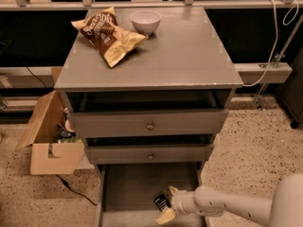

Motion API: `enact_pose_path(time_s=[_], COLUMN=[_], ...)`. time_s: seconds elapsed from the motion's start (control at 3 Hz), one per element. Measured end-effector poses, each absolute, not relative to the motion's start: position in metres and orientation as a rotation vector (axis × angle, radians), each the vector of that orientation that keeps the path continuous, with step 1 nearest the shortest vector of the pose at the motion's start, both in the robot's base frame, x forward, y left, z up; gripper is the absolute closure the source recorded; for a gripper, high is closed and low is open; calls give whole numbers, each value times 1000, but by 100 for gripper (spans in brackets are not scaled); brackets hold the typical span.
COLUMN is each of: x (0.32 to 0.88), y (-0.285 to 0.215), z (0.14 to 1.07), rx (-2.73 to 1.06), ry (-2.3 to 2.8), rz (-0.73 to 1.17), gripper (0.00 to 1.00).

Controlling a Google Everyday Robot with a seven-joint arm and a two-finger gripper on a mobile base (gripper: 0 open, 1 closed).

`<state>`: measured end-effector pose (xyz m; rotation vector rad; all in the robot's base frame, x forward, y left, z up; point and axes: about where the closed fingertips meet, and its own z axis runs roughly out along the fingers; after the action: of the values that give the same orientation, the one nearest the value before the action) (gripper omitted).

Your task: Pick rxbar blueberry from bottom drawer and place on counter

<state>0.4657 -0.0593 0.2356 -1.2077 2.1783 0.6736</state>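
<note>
The open fingers are still above the rxbar blueberry (164, 205) in the open bottom drawer, so they need to go lower before they close on it.
The rxbar blueberry (161, 202), a small dark bar with pale print, lies on the grey floor of the open bottom drawer (128, 183), near its front right. My gripper (169, 204) reaches in from the lower right on a pale arm. Its two yellowish fingertips (165, 216) stand apart, one farther back and one nearer the front, still higher than the bar. The fingers are open above the bar. The counter (189, 56) is the grey top of the cabinet above.
A brown-and-yellow chip bag (106, 32) and a white bowl (145, 21) sit at the back left of the counter. Two upper drawers with round knobs (149, 126) stand slightly open. An open cardboard box (49, 136) is on the floor to the left.
</note>
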Motion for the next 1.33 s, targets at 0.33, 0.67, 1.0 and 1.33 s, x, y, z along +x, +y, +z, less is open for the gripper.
enact_pose_path(time_s=[0.33, 0.67, 1.0, 1.33], x=[468, 473, 476, 479], y=[-60, -64, -65, -67], z=[205, 181, 162, 142], rx=[-1182, -1150, -1128, -1099], ry=[2193, 2213, 2227, 2244], rz=[679, 655, 616, 577], gripper=[0, 0, 0, 0])
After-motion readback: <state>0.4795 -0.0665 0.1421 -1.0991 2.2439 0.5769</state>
